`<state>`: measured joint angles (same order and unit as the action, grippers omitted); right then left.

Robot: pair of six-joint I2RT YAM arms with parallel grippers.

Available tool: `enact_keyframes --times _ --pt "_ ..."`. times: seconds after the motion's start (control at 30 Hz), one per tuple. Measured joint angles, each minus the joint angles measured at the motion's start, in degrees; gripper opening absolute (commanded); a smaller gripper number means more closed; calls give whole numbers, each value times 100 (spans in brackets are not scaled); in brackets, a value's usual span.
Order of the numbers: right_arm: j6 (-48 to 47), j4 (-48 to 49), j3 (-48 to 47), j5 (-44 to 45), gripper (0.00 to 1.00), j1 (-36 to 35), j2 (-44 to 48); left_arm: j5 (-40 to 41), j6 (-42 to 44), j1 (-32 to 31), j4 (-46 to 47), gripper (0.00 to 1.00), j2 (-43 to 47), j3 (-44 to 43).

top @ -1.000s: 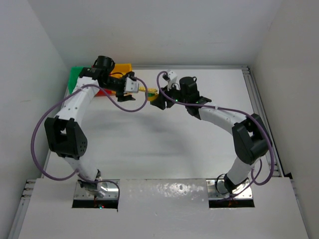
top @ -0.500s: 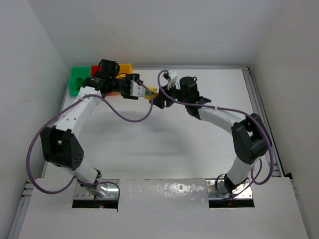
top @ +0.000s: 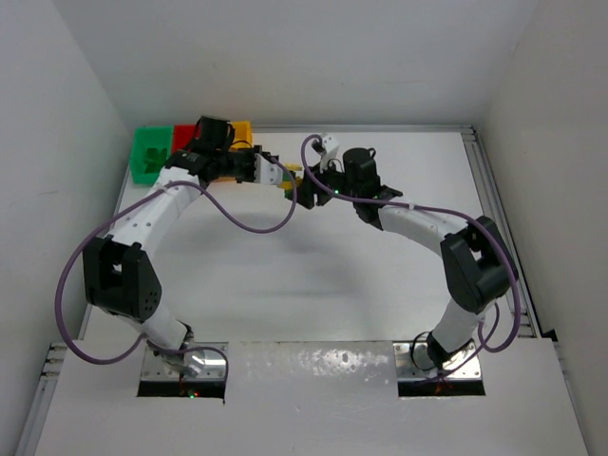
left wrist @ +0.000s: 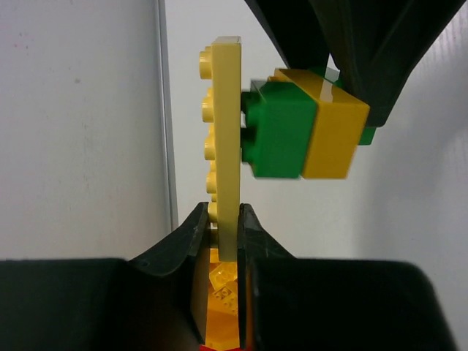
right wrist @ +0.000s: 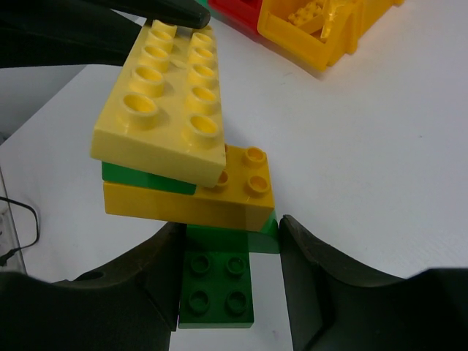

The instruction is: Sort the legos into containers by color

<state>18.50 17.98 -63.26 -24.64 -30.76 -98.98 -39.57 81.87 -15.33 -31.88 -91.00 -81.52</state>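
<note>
Next, my left gripper lets go of the pale yellow plate in the yellow container (top: 225, 153), along the container's side beside the red container.
A stack of legos (top: 294, 177) hangs in the air between my two grippers. Its top piece is a pale yellow flat plate (right wrist: 164, 102), and my left gripper (left wrist: 225, 219) is shut on that plate's edge (left wrist: 228, 131). Under the plate come a green brick (left wrist: 276, 131), a yellow brick (right wrist: 219, 199) and a green brick (right wrist: 218, 281) at the bottom. My right gripper (right wrist: 230, 227) is shut on that bottom green brick. The containers stand in a row at the back left: green (top: 150, 155), red (top: 183, 136) and yellow (top: 241, 128). Several yellow legos lie in the yellow one (right wrist: 329, 33).
The back wall and the table's back rail (left wrist: 167, 110) run close beside the left gripper. White table surface (right wrist: 365, 146) lies under the held stack. A purple cable (top: 252, 223) loops from the left arm over the table. The back wall stands just behind the bins.
My left gripper has moved a little right to the stack and shut on the pale yellow plate. The right arm and the stack have stayed still.
</note>
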Motion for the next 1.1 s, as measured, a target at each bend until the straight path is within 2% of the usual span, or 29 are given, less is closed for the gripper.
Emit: enact_keyframes --times 0.17,0.37,0.5,0.67,0.77,0.8,0.83,0.97,1.03,1.1 --pt "-2 11 24 -2 0 -13 0 -20 -50 -15 59 0 -15 2" --pt "-4 42 61 -7 0 -13 0 11 -317 -20 293 0 -15 105" --pt "-4 44 98 -9 0 -13 0 358 -992 -37 852 0 -17 271" --pt "-7 44 289 0 0 -13 2 1080 -2302 22 1414 0 -295 72" --pt "-7 46 496 28 0 -13 26 1637 -3379 127 1180 0 -872 -776" --pt "-7 42 581 44 0 -13 48 1851 -3934 225 953 0 -1182 -1296" --pt "-4 39 658 50 0 -13 70 1926 -4107 271 890 0 -1300 -1484" --pt "-2 44 916 68 0 -13 173 2024 -5912 892 35 0 -2638 -3473" --pt "2 44 955 63 0 -13 203 2031 -6610 1193 -177 0 -3154 -4004" --pt "11 46 957 68 0 -13 219 2109 -7066 1429 -286 0 -3412 -4048"
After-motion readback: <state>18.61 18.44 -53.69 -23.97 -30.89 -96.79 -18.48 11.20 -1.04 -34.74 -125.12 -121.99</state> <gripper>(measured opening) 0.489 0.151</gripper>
